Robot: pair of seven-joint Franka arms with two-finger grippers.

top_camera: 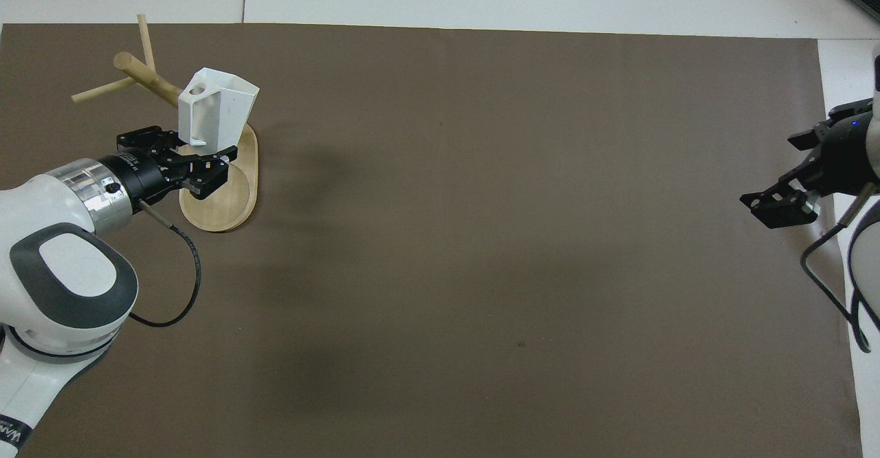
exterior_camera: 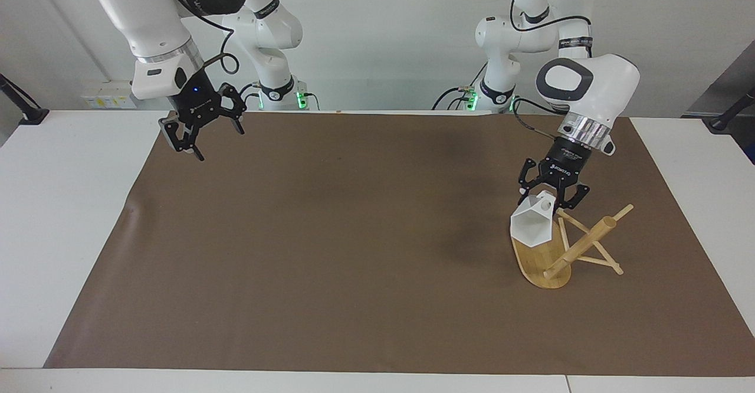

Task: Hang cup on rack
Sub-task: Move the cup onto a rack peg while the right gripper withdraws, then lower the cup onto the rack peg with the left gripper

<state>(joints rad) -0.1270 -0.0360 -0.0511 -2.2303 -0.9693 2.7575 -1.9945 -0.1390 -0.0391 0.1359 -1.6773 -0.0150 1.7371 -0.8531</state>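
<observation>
Next, my left gripper lets go of the white cup on the peg (top_camera: 196, 104) next to the rack's post, toward the oval base.
The white faceted cup (exterior_camera: 532, 225) hangs tipped on its side over the rack's oval base (exterior_camera: 540, 266), its mouth facing away from the robots. My left gripper (exterior_camera: 552, 198) is shut on the cup's handle, at the other end from the handle's round hole. In the overhead view the cup (top_camera: 218, 108) sits against the lower part of the rack's post (top_camera: 146, 75), with the left gripper (top_camera: 198, 154) over the base (top_camera: 223, 207). The thin pegs (exterior_camera: 590, 236) stick out beside the cup. My right gripper (exterior_camera: 215, 139) hangs open and empty over the mat's edge at the right arm's end.
A brown mat (exterior_camera: 354, 251) covers most of the white table (exterior_camera: 65, 216). The right gripper (top_camera: 780, 175) is over the mat's edge. Nothing else lies on the mat.
</observation>
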